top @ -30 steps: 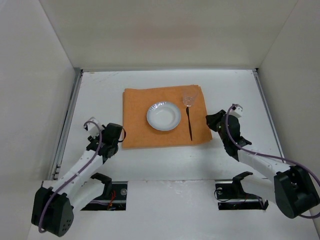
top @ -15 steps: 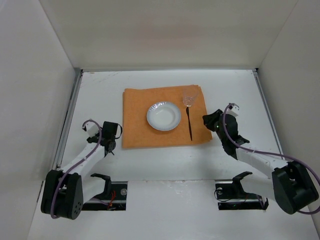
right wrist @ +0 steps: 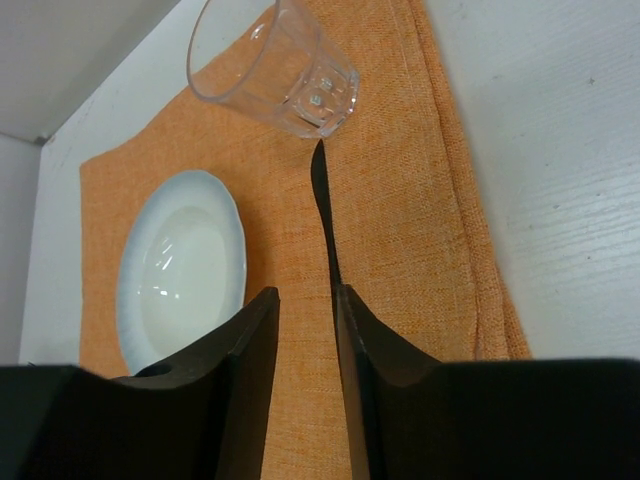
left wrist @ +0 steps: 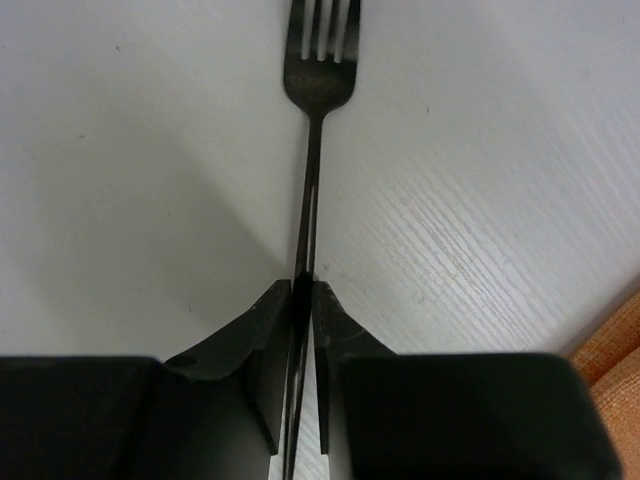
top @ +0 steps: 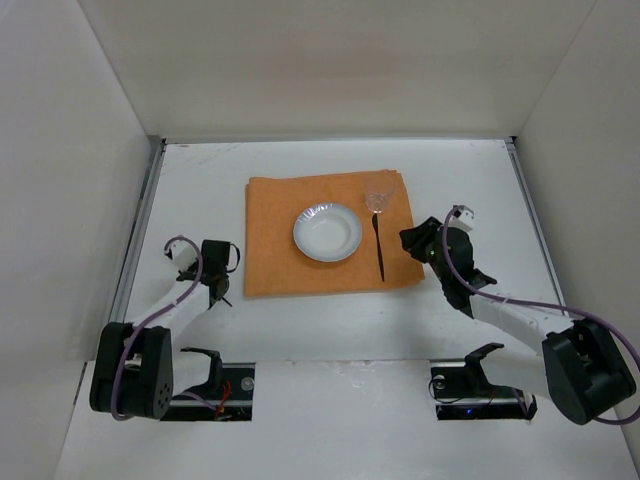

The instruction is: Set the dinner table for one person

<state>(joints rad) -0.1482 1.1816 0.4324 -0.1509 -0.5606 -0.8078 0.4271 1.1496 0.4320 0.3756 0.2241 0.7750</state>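
Note:
My left gripper is going to release the dark fork on the orange mat (top: 277, 251), beside the white plate and opposite the dark knife.
The white dinner table (top: 200, 180) carries an orange mat (top: 270, 220). On the mat are a white plate (top: 327, 232), a clear glass (top: 378, 193) and a dark knife (top: 379, 250) to the right of the plate. My left gripper (top: 216, 272) is left of the mat. In the left wrist view it (left wrist: 303, 295) is shut on the handle of a dark fork (left wrist: 320, 60), tines pointing away over bare table. My right gripper (top: 410, 240) is at the mat's right edge. Seen from its wrist, it (right wrist: 305, 305) is open and empty, with the knife (right wrist: 325, 215) running along its right finger.
Metal rails (top: 140, 230) run along the table's sides, with white walls around it. The right wrist view shows the plate (right wrist: 180, 270), the glass (right wrist: 275, 65) and the mat (right wrist: 400, 200) ahead. A mat corner (left wrist: 615, 340) shows at the lower right of the left wrist view.
My left gripper has come down to the left of the mat's edge and closed on the fork. My right gripper has moved left, toward the knife.

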